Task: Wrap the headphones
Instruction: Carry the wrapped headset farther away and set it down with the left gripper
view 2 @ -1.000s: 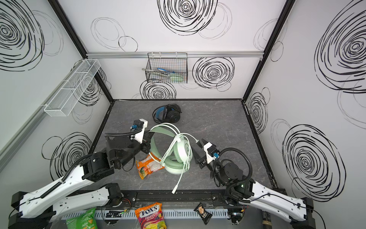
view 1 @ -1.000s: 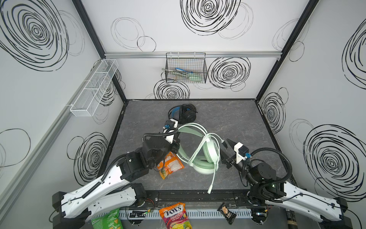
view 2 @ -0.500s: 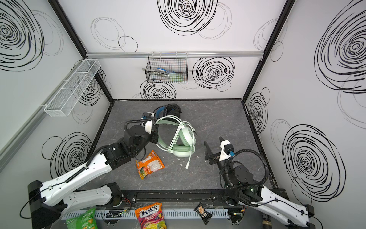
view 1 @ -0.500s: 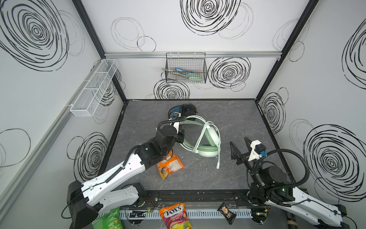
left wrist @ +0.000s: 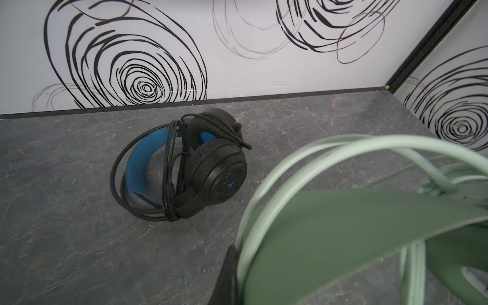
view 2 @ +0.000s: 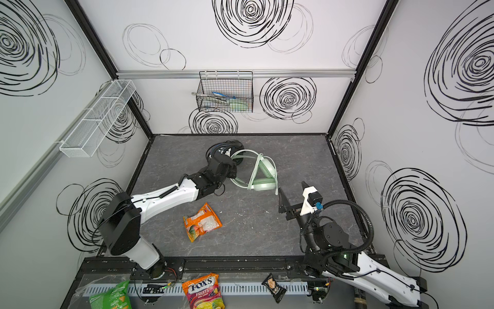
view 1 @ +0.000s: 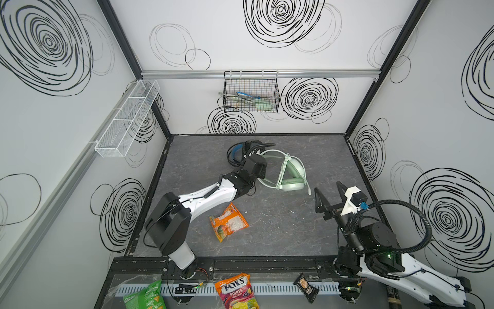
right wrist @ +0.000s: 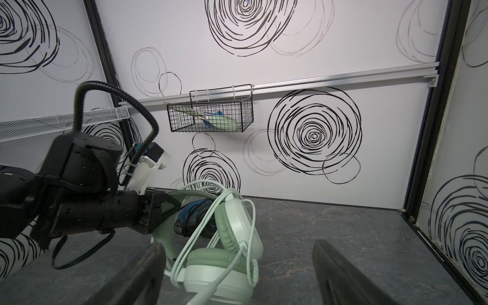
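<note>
I need to use my left gripper to put the mint-green headphones down on the grey floor (view 1: 294,156) (left wrist: 320,162) next to the black headphones, near the back wall.
The pale mint-green headphones (view 1: 291,174) (view 2: 263,174) hang from my left gripper above the grey floor, the whitish cable looped around them and its plug end (view 1: 309,191) dangling loose. My left gripper (view 1: 260,171) is shut on their headband (left wrist: 343,232); one dark finger (left wrist: 228,277) shows beside it. The black headphones (view 1: 238,152) (left wrist: 211,163) with the blue inner band lie just behind, cable wound round them. My right gripper (view 1: 327,186) (right wrist: 237,247) stands open and empty, a short way in front of and to the right of the mint headphones (right wrist: 227,258).
An orange candy bag (view 1: 228,222) lies on the floor in front of the left arm. A black wire basket (view 1: 251,92) hangs on the back wall and a white mesh shelf (view 1: 128,117) on the left wall. Snack packs (view 1: 236,290) lie beyond the front rail.
My left gripper carried the mint headphones toward the back, next to the black ones. My right gripper drew back from them toward the right and opened wider.
</note>
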You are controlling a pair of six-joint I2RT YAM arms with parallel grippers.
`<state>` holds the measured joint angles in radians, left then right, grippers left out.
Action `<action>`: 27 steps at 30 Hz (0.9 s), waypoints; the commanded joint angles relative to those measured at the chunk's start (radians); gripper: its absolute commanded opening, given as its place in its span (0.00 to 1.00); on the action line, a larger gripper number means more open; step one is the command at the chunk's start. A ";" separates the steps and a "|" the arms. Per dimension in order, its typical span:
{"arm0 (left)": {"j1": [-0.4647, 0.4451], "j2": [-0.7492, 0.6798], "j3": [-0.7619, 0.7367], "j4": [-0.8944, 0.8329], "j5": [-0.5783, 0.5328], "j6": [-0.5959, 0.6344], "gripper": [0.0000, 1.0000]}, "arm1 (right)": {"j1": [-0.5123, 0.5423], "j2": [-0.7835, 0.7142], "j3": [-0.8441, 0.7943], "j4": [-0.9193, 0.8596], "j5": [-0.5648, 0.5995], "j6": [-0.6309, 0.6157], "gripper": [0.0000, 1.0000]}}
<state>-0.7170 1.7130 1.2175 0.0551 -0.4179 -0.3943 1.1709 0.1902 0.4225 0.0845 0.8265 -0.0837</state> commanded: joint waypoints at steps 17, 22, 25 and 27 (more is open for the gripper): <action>0.037 0.626 0.789 -0.031 0.032 -0.155 0.00 | -0.008 -0.059 0.020 0.020 0.147 -0.001 0.97; 0.040 0.707 0.879 -0.068 0.032 -0.166 0.00 | -0.014 -0.101 0.020 0.023 0.167 0.001 0.97; 0.042 0.736 0.883 -0.073 0.036 -0.194 0.00 | -0.020 -0.107 0.016 0.029 0.166 -0.001 0.97; 0.042 0.748 0.881 -0.072 0.037 -0.207 0.00 | -0.023 -0.106 0.014 0.030 0.160 0.001 0.97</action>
<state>-0.6876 2.4603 2.0514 -0.0990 -0.3923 -0.5217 1.1561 0.0925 0.4232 0.0868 0.9649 -0.0875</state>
